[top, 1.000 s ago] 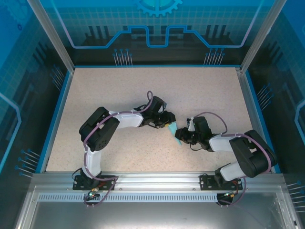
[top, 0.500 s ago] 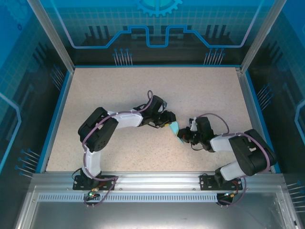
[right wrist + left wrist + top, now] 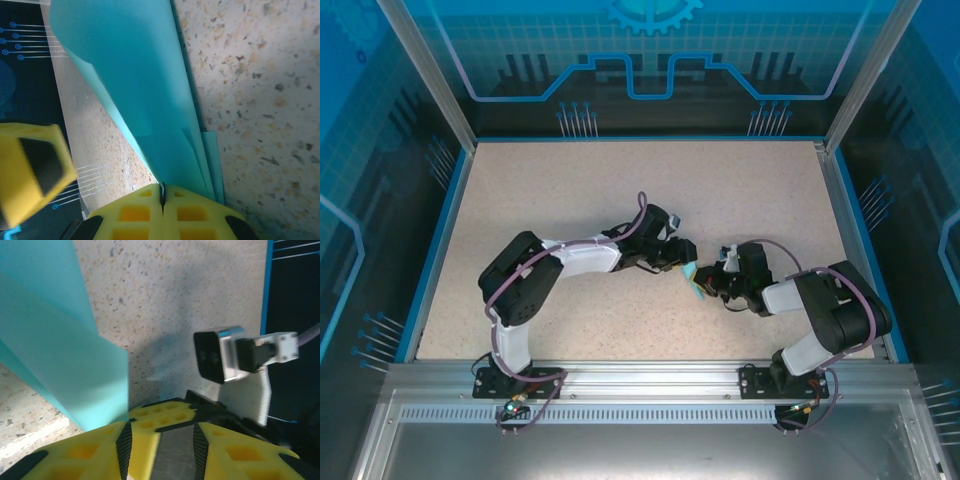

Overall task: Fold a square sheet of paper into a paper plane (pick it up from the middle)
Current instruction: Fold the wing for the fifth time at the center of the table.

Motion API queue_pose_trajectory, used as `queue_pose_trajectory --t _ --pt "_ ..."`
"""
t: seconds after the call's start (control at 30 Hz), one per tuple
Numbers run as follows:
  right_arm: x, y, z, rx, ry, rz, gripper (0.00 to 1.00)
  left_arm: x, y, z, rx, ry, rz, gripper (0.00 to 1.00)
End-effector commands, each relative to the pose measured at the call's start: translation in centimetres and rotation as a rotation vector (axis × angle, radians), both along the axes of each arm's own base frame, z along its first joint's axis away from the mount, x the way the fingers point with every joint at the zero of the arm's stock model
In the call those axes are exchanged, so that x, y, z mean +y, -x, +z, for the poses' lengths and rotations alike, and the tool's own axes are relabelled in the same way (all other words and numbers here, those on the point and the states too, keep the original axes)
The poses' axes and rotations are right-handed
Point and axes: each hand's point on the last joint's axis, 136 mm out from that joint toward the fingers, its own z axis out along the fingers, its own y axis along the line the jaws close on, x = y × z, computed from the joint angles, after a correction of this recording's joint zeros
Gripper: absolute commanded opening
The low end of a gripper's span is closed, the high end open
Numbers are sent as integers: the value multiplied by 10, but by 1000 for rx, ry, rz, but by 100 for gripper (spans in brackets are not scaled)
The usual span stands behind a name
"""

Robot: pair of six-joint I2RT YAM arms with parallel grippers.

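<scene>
The paper's layers fan apart above where my right gripper pinches, so I should hold the paper still with my left gripper while my right gripper takes the paper's near end (image 3: 699, 293).
The square sheet of paper (image 3: 692, 277) is folded into a narrow turquoise shape with several layers, standing up off the table between the two grippers. My right gripper (image 3: 162, 192) is shut on its lower edge, and the layers (image 3: 150, 85) fan upward from the pinch. In the top view the right gripper (image 3: 704, 287) sits just right of the paper. My left gripper (image 3: 682, 255) is just left of and behind it. In the left wrist view its jaws (image 3: 162, 450) stand apart, and the paper (image 3: 60, 345) rises beside the left finger, not between the pads.
The speckled table (image 3: 570, 190) has a blue rim and glass walls on three sides. An aluminium rail (image 3: 640, 375) runs along the near edge. The right wrist's camera (image 3: 220, 356) is close in front of the left gripper. One left finger (image 3: 30, 167) sits beside the paper.
The right gripper has closed onto the paper. Both grippers and the paper have shifted slightly to the right, and the left arm has stretched further out.
</scene>
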Motion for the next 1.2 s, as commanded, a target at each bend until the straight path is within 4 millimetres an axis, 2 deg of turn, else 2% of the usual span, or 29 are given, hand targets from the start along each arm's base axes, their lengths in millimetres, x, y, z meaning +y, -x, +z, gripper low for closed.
queue_pose_trajectory --t 0.0,0.33,0.67,0.8,1.17 --pt "-3 4 -3 27 -23 -5 4 -5 -4 -9 -16 -8 -28 40" --pt "-5 7 -10 48 -5 -4 4 -12 -18 -22 -36 -37 -27 40" --pt "-7 10 -16 68 8 -14 5 -5 -16 -52 6 -110 -31 39" --pt "-9 12 -18 76 23 -15 8 -6 -16 -58 12 -118 -39 39" --pt "-28 20 -5 32 209 32 34 -8 -14 -63 22 -133 -74 39"
